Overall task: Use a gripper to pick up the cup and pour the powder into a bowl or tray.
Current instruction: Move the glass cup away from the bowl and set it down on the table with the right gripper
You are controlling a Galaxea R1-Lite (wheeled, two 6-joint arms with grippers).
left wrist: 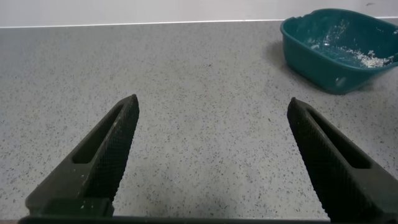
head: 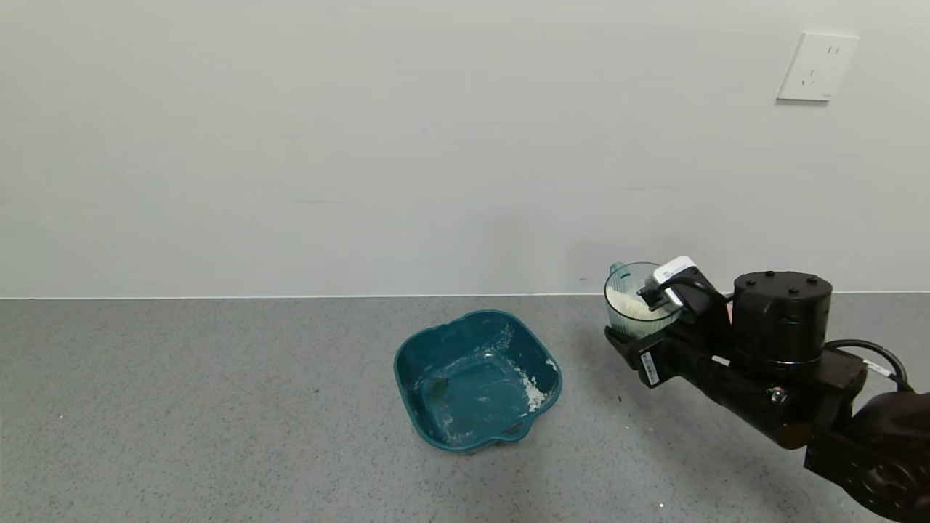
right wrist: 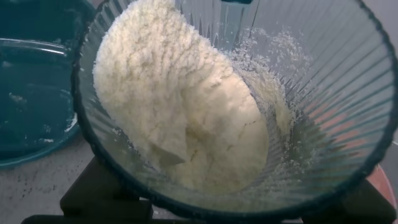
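My right gripper has the cup, now held apart from the teal tray. It will set the cup down on the grey speckled table (head: 643,383), a short way beside the teal tray.
My right gripper (head: 639,319) is shut on the ribbed pale blue-green cup (head: 631,299) and holds it to the right of the dark teal tray (head: 476,378), apart from it. White powder (head: 626,305) lies heaped in the cup. In the right wrist view the cup (right wrist: 348,93) fills the picture, with the clumpy powder (right wrist: 180,106) piled against the wall on the tray's side; my right gripper (right wrist: 230,214) sits under its rim. My left gripper (left wrist: 212,99) is open and empty over bare table, out of the head view. The pink bowl is mostly hidden behind my right arm in the head view.
The teal tray holds smears and small clumps of white powder; it also shows in the left wrist view (left wrist: 336,50) and the right wrist view (right wrist: 31,93). The grey speckled table (head: 218,407) meets a white wall behind. A wall socket (head: 817,67) is at upper right.
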